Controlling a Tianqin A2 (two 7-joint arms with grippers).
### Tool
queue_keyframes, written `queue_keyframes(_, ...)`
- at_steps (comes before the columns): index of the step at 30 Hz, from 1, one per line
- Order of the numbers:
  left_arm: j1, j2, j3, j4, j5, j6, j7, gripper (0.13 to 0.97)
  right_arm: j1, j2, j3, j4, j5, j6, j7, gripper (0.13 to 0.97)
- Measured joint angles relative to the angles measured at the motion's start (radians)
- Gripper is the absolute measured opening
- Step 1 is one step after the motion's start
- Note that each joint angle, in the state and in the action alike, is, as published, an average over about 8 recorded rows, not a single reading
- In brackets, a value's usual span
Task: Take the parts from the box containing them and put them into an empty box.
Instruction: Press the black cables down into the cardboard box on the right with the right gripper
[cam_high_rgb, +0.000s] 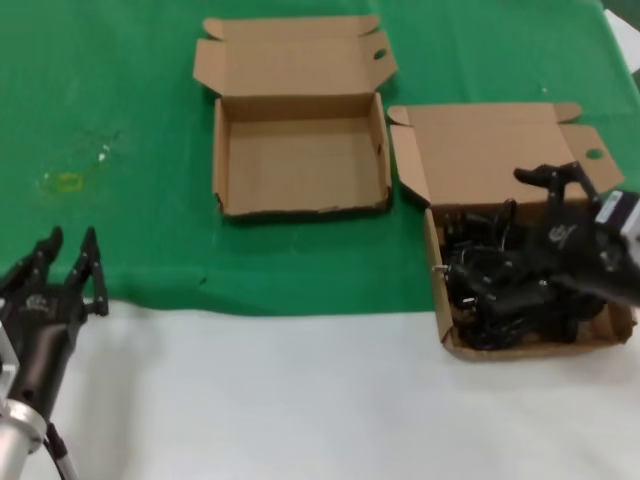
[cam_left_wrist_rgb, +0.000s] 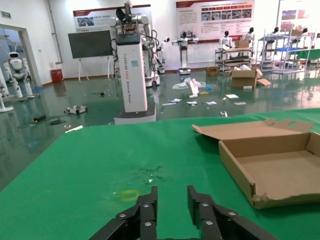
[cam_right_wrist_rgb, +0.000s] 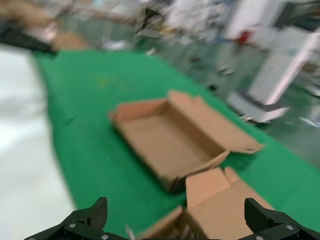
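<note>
The black power cord with the upright loop lies beside the full box's lid, and I need to close my right gripper on its tied middle (cam_high_rgb: 532, 230).
The parts, a tangle of black power cords (cam_high_rgb: 500, 285), lie in the squarish tall-lidded box (cam_high_rgb: 490, 150) at the right. My right gripper (cam_high_rgb: 520, 240) hangs over that pile, open wide, with nothing between its fingers; in the right wrist view the gripper (cam_right_wrist_rgb: 175, 220) spans the box's lid (cam_right_wrist_rgb: 225, 205). The empty box (cam_high_rgb: 300, 165), of the same shape, stands at the centre back and shows in both wrist views (cam_left_wrist_rgb: 280, 170) (cam_right_wrist_rgb: 160, 140). My left gripper (cam_high_rgb: 70, 245) is closing at the near left, pointing over the green mat (cam_left_wrist_rgb: 172, 197).
A green mat (cam_high_rgb: 120, 120) covers the far half of the table and a white surface (cam_high_rgb: 250, 390) the near half. A small yellow mark (cam_high_rgb: 65, 182) sits on the mat ahead of the left gripper. The two boxes stand close together.
</note>
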Motion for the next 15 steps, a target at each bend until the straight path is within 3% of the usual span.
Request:
queue_keyframes(2, 0.000, 0.000, 0.000, 0.000, 0.000, 0.000, 0.000, 0.368, 0.061, 0.032, -0.026, -0.026, -0.011, -0.088, -0.022, 0.966)
queue_keyframes(7, 0.000, 0.000, 0.000, 0.000, 0.000, 0.000, 0.000, 0.278, 0.226, 0.070, -0.081, -0.107, -0.065, -0.302, -0.099, 0.966)
queue_keyframes(15, 0.000, 0.000, 0.000, 0.000, 0.000, 0.000, 0.000, 0.188, 0.462, 0.034, -0.142, -0.264, -0.189, -0.614, -0.256, 0.966)
